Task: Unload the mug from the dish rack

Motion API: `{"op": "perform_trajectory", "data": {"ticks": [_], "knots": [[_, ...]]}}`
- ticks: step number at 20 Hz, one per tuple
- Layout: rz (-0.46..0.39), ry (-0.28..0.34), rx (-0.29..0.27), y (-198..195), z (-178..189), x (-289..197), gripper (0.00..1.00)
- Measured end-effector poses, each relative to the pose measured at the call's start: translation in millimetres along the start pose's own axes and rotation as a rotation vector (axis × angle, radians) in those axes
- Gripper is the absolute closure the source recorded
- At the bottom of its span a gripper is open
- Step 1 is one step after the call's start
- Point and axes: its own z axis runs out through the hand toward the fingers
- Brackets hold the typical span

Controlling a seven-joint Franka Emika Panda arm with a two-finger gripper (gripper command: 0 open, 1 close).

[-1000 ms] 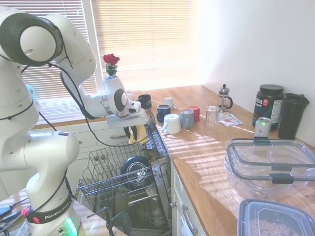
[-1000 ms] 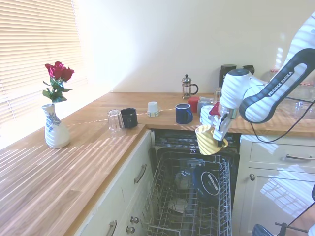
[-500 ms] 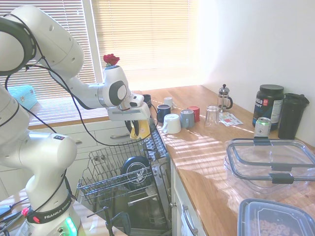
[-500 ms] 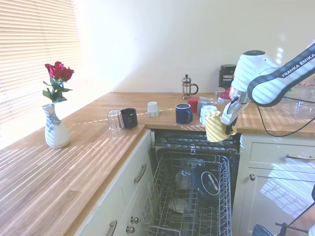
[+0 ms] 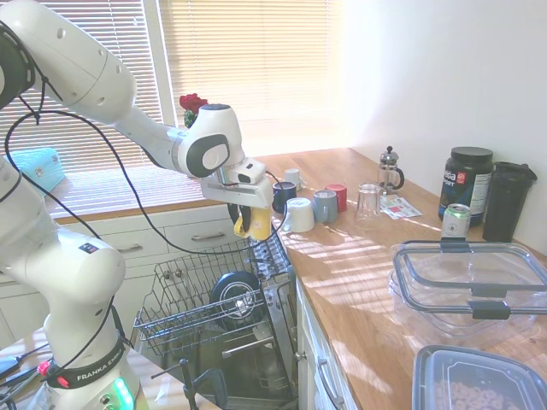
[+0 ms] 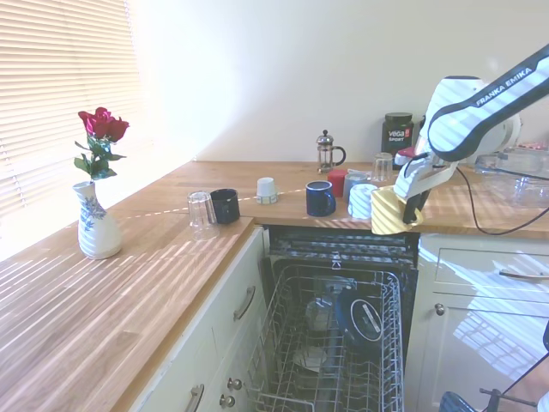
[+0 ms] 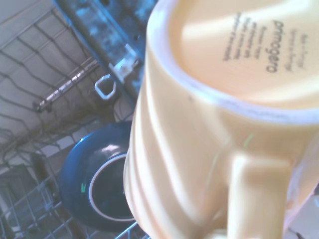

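Observation:
Next, my gripper releases the yellow mug on the wooden counter (image 6: 387, 211) next to the white mug, near the edge of the counter. The yellow mug now hangs over the dish rack's back end.
My gripper (image 5: 246, 211) (image 6: 413, 199) is shut on the yellow mug (image 5: 256, 224) (image 6: 391, 211), which hangs upside down in the air at about counter height, over the back end of the dish rack (image 5: 190, 306) (image 6: 317, 360) and close to the counter's edge. In the wrist view the yellow mug (image 7: 219, 124) fills most of the picture, its printed base and its handle toward the camera. The grey wire dish rack stands pulled out of the open dishwasher below, with a large dark round dish (image 5: 233, 297) (image 6: 361, 319) (image 7: 102, 186) standing in it.
On the wooden counter (image 5: 359, 282) near the mug stand a white mug (image 5: 298, 214), a blue-grey mug (image 5: 325, 206), a red mug (image 5: 337, 196), a dark blue mug (image 6: 320, 197), a glass (image 5: 367, 203) and a French press (image 5: 390, 170). Clear containers (image 5: 470, 282) lie nearer the camera. A vase with a rose (image 6: 96, 215) stands further along.
The arm has lifted the yellow mug up out of the rack and carried it toward the counter, about level with the countertop now. The gripper has stayed shut on it.

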Motion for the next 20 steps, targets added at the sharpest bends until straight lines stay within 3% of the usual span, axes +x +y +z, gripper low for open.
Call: {"op": "perform_trajectory", "data": {"ticks": [6, 20], "knots": [[0.065, -0.019, -0.059, 11.3, 7.8, 42.7, 1.00], [0.115, -0.056, -0.105, 8.6, 22.1, 108.4, 1.00]]}}
